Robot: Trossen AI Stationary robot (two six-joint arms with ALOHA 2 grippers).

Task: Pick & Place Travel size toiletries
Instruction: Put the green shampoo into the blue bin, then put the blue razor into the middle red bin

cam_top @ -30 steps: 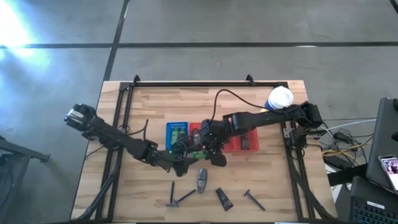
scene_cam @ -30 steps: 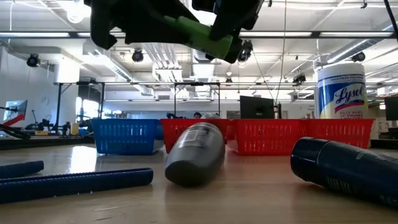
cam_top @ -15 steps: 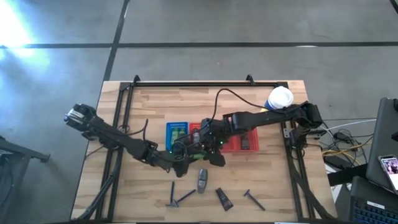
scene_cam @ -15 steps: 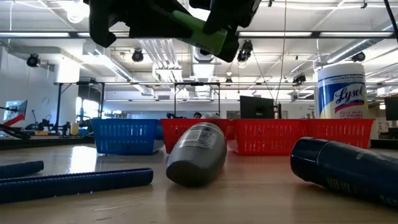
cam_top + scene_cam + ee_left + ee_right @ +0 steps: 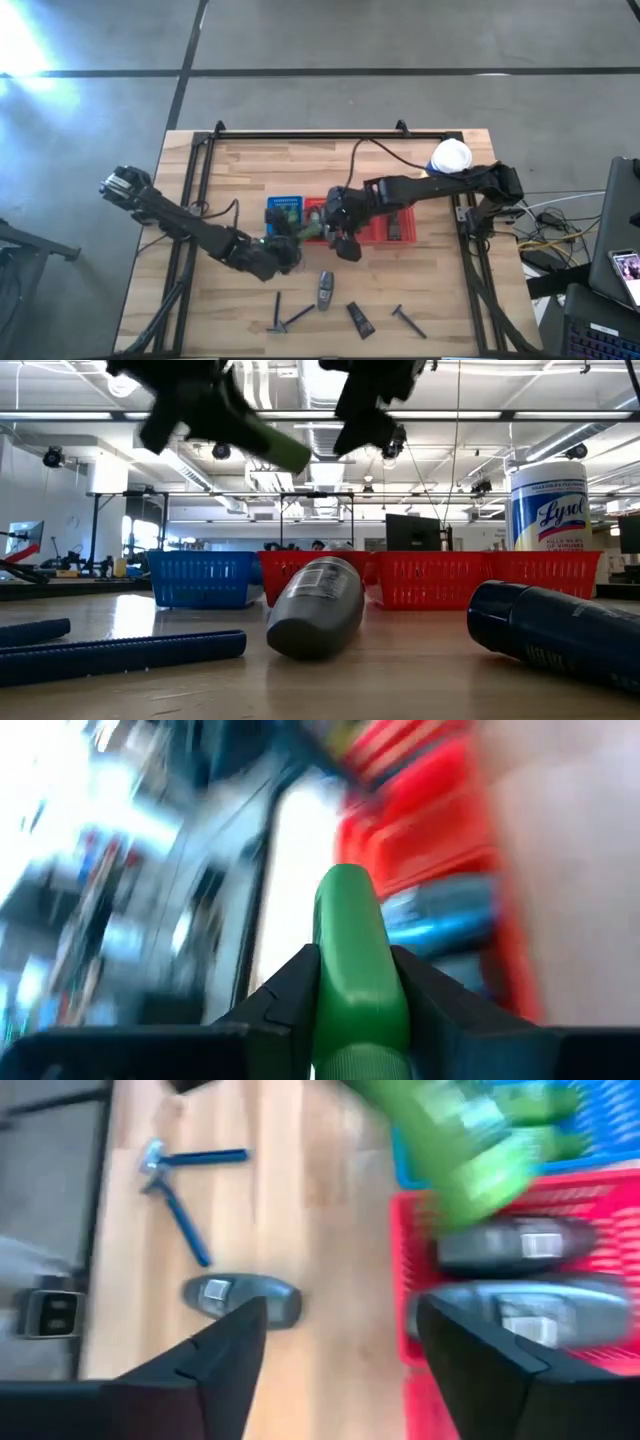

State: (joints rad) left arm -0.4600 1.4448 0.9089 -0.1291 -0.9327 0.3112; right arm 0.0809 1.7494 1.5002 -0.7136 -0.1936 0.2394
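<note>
My left gripper should release the green bottle near the middle of the blue basket [image 5: 283,216], beside the red basket.
My left gripper [image 5: 287,245] [image 5: 355,965] hangs above the table in front of the blue basket [image 5: 284,210], shut on a bright green bottle [image 5: 306,232] [image 5: 275,445]. My right gripper [image 5: 345,245] [image 5: 340,1310] is open just to the right of that bottle, with nothing between its fingers. A grey oval stick [image 5: 324,290] [image 5: 315,605] lies on its side on the wood near the front. Two dark razors [image 5: 285,316] lie left of the stick, a dark tube [image 5: 360,320] and a third razor [image 5: 408,320] right of it. More grey sticks [image 5: 515,1315] lie in the red basket [image 5: 385,228]. My left gripper pinches the green bottle between its two fingers [image 5: 300,975], one on each side of the body [image 5: 350,1010]. The rounded end [image 5: 345,890] sticks out forward past the fingertips. The bottle is lifted clear and slants down toward the table's right [image 5: 285,452].
A white-and-yellow canister [image 5: 450,158] [image 5: 547,510] stands at the far right of the table. The blue and red baskets [image 5: 200,578] stand in a row across the middle. Bare wood lies left of the blue basket and along the far edge.
My left gripper has drawn back toward the table's left and far side, taking the green bottle with it. The bottle, which reached to my right gripper a second ago, now hangs apart from it. My right gripper has shifted slightly toward the far edge.
</note>
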